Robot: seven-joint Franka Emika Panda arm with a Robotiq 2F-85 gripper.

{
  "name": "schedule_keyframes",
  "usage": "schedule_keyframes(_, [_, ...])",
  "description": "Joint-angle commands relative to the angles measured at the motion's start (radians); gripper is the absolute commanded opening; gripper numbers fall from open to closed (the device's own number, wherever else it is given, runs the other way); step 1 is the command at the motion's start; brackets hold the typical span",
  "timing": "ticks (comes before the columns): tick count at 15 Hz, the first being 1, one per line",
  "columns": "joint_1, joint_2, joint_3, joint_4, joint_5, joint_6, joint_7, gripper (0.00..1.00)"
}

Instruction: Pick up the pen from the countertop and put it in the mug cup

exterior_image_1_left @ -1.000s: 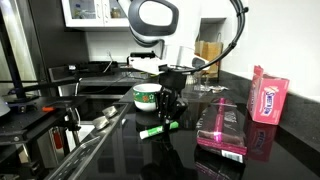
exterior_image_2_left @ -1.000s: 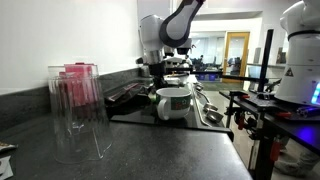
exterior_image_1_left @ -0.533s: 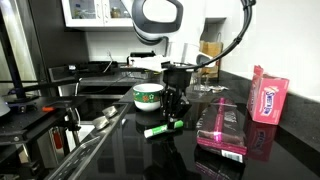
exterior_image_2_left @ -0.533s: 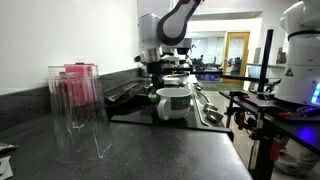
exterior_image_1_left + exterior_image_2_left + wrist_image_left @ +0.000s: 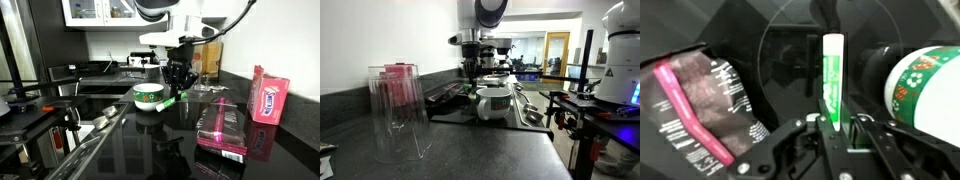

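Observation:
I need to release the bright-green pen down inside the white-and-green mug cup [image 5: 149,92], through its open top.
My gripper [image 5: 178,82] is shut on the bright-green pen [image 5: 171,99] and holds it lifted above the black countertop [image 5: 180,150], just beside the white-and-green mug cup [image 5: 149,96]. In the wrist view the pen [image 5: 832,80] runs upright between my fingers [image 5: 834,125], with the cup [image 5: 925,85] to its right. In an exterior view my gripper [image 5: 470,80] hangs just behind the cup [image 5: 494,102]; the pen is hard to make out there.
A pink box [image 5: 268,97] and a clear plastic pack with pink contents [image 5: 222,128] lie on the counter; the pack shows in the wrist view [image 5: 700,105]. A clear tumbler [image 5: 396,112] stands in the foreground. A counter area [image 5: 100,75] lies behind the cup.
My gripper closed on the pen where it lay on the countertop and has risen with it, so the pen now hangs in the air beside the cup.

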Motion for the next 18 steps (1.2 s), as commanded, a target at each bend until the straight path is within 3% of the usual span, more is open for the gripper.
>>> schedule_keyframes(1, [-0.072, -0.103, 0.074, -0.064, 0.102, -0.064, -0.252, 0.05])
schedule_keyframes(4, [-0.084, -0.166, 0.083, -0.076, 0.213, -0.157, -0.472, 0.05])
schedule_keyframes(12, [-0.024, -0.234, 0.045, -0.079, 0.375, -0.377, -0.963, 0.05])
schedule_keyframes(18, [0.013, -0.216, 0.026, -0.049, 0.432, -0.521, -1.212, 0.05])
